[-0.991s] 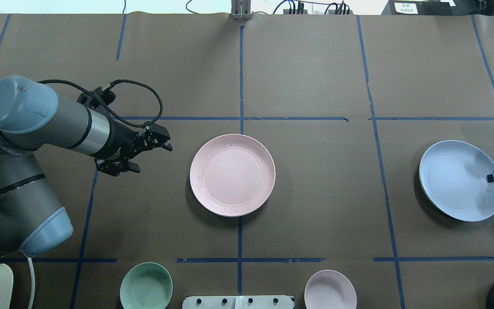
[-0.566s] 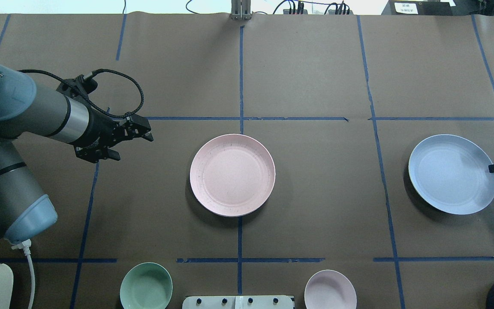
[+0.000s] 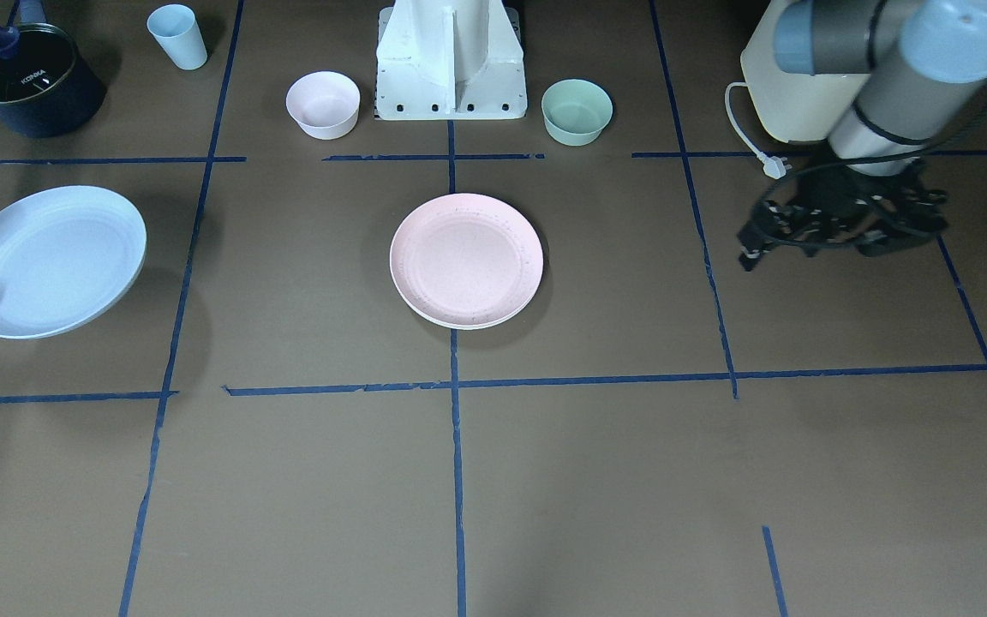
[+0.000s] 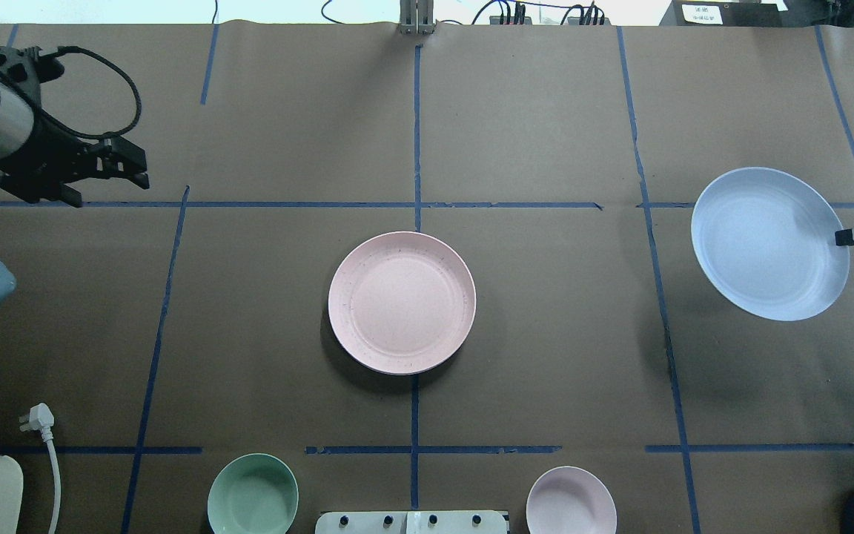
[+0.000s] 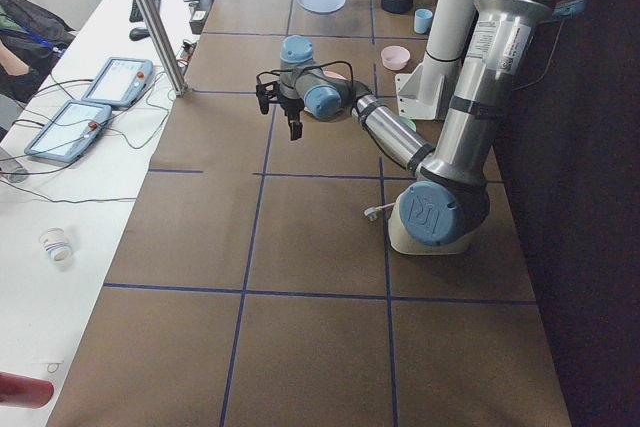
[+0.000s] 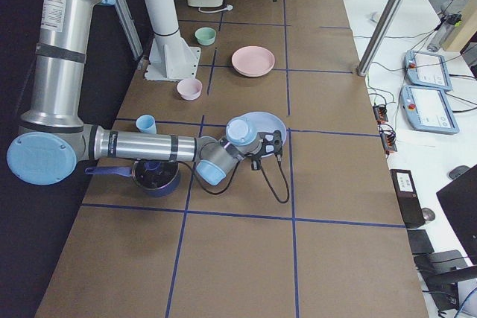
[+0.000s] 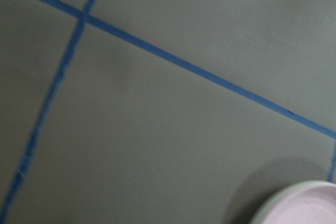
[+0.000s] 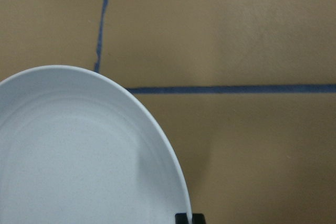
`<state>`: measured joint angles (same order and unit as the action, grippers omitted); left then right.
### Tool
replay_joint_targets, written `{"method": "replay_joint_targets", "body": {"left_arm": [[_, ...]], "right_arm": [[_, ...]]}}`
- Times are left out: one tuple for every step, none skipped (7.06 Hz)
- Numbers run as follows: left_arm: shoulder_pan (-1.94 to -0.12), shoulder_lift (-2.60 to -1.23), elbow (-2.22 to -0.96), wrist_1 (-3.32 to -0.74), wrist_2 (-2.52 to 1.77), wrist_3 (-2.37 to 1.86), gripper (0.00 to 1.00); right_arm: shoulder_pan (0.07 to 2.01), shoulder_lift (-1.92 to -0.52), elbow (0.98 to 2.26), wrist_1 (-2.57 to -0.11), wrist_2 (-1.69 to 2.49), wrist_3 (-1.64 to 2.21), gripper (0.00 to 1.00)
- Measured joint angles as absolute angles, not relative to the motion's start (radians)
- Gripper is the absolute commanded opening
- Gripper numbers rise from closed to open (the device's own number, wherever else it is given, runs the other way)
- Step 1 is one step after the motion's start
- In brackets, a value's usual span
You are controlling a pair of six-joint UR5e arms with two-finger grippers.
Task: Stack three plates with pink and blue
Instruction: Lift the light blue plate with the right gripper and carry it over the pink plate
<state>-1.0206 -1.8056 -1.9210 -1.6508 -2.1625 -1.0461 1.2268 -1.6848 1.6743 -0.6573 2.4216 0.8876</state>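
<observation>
Next, my right gripper sets the pale blue plate onto the pale pink plate [image 3: 466, 261].
The pale pink plate [image 4: 402, 302] lies flat at the table's middle, also in the front view [image 3: 466, 260]. A cream-white edge [image 3: 459, 324] shows under its near rim, so the cream plate seems to lie beneath it. My right gripper [image 4: 844, 237] is shut on the rim of the pale blue plate [image 4: 768, 243] and holds it tilted above the table at the right. The blue plate fills the lower left of the right wrist view [image 8: 79, 156]. My left gripper [image 4: 112, 182] is open and empty, far left of the pink plate.
A green bowl [image 4: 253, 495] and a small pink bowl [image 4: 571, 500] stand by the robot base [image 3: 451, 60]. A dark pot [image 3: 26, 81] and a blue cup [image 3: 178, 36] stand near the right arm's side. A white appliance [image 3: 789, 94] with a loose plug [image 4: 38, 417] stands by the left arm.
My left arm has drawn back to the left and the far side, away from the pink plate. My right gripper has carried the blue plate higher and toward the far side.
</observation>
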Motion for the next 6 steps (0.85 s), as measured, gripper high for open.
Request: {"method": "replay_joint_targets", "body": {"left_arm": [[-1.082, -1.775, -1.913, -1.623, -2.193, -0.918, 1.00], [-1.128, -1.740, -1.899, -1.614, -2.237, -0.811, 1.00], [-1.165, -1.703, -1.885, -1.612, -2.273, -0.714, 1.00], [-1.190, -1.670, -1.877, -1.615, -2.290, -0.640, 1.00], [-1.205, -1.648, -1.872, -1.619, -2.296, -0.603, 1.00], [-1.210, -1.639, -1.864, -1.621, -2.298, -0.581, 1.00]], "right_arm": [[1.222, -1.613, 1.694, -0.701, 2.428, 0.980, 0.00], [1.196, -1.532, 1.712, -0.772, 2.421, 1.056, 0.00], [1.133, -1.437, 1.732, -0.869, 2.382, 1.130, 0.00], [1.041, -1.337, 1.754, -0.974, 2.306, 1.210, 0.00], [0.935, -1.251, 1.776, -1.056, 2.209, 1.293, 0.00], [0.819, -1.189, 1.792, -1.102, 2.096, 1.376, 0.00]]}}
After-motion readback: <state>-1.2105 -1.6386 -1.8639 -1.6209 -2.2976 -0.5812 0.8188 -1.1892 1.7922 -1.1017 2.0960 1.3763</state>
